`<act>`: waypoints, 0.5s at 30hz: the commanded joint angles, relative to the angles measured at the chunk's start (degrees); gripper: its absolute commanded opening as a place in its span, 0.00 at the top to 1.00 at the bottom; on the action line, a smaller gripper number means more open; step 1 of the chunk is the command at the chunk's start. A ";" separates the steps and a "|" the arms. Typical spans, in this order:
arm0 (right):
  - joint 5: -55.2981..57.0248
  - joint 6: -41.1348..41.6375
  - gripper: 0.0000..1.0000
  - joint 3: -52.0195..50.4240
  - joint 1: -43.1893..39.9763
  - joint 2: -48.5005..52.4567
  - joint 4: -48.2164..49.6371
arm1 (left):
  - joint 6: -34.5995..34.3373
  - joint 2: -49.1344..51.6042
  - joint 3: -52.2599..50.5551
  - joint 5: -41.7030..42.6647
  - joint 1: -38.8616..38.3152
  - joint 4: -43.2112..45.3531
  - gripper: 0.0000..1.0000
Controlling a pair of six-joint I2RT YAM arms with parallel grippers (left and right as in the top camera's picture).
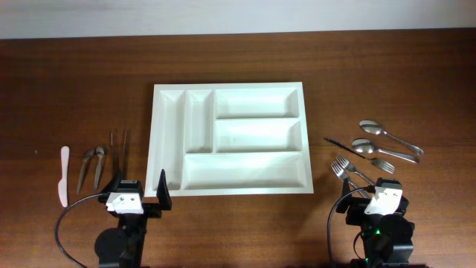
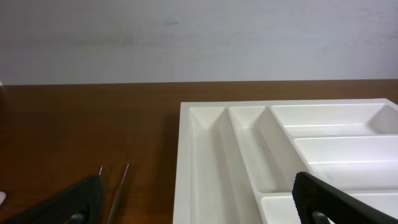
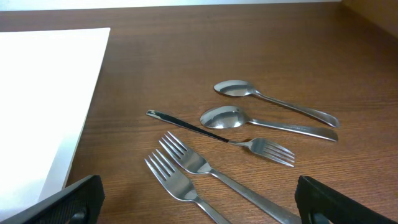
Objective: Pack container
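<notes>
My right gripper will next move to the farther spoon, the one beyond the forks, and close on the handle (image 1: 388, 135) (image 3: 262, 96) of that spoon, close to its bowl.
The container (image 1: 223, 88), a large white tray with five compartments, lies mid-table with nothing in it; it also shows in the left wrist view (image 2: 184, 162) and the right wrist view (image 3: 50, 93). My left gripper (image 1: 139, 187) is open just off the tray's front left corner, its jaws (image 2: 199, 208) straddling the tray's left edge. The right gripper (image 1: 370, 195) is open near the front edge at the right, and between its jaws (image 3: 202, 208) lie the handles of two forks (image 3: 180, 165). Neither gripper holds anything.
Left of the tray lie a white plastic knife (image 1: 64, 175), two small spoons (image 1: 93, 165) and two thin metal sticks (image 1: 119, 152). Right of it are two spoons (image 1: 383, 138), a small fork (image 3: 273, 149) with a thin dark handle, and the two forks (image 1: 348, 171).
</notes>
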 commanded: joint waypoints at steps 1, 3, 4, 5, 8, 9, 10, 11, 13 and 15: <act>0.50 0.46 0.01 -0.15 0.26 -0.61 0.20 | 0.07 -0.59 -0.59 0.02 -0.24 0.13 0.01; 0.50 0.46 0.01 -0.15 0.26 -0.61 0.20 | 0.07 -0.59 -0.59 0.02 -0.24 0.17 0.01; 0.50 0.46 0.01 -0.15 0.26 -0.61 0.20 | 0.07 -0.59 -0.59 0.04 -0.24 0.17 0.01; 0.50 0.46 0.01 -0.15 0.26 -0.61 0.20 | 0.04 -0.59 -0.59 0.09 -0.24 0.15 0.01; 0.50 0.46 0.01 -0.15 0.26 -0.61 0.44 | 0.04 -0.59 -0.59 0.68 -0.24 0.15 0.01; 0.50 0.46 0.01 -0.15 0.26 -0.61 0.46 | 0.04 -0.59 -0.59 0.68 -0.24 0.15 0.01; 0.50 0.46 0.01 -0.15 0.26 -0.61 0.44 | 0.04 -0.57 -0.59 0.74 -0.24 0.15 0.01; 0.44 0.50 0.01 -0.15 0.26 -0.61 0.46 | 0.04 -0.55 -0.59 0.96 -0.24 0.15 0.01; -4.90 3.21 0.01 -0.15 0.26 -0.61 0.55 | -0.20 -0.55 -0.57 1.20 -0.24 0.15 0.01; -9.84 3.91 0.01 -0.17 0.26 -0.61 0.37 | -2.47 -0.55 -0.48 1.36 -0.24 0.09 0.01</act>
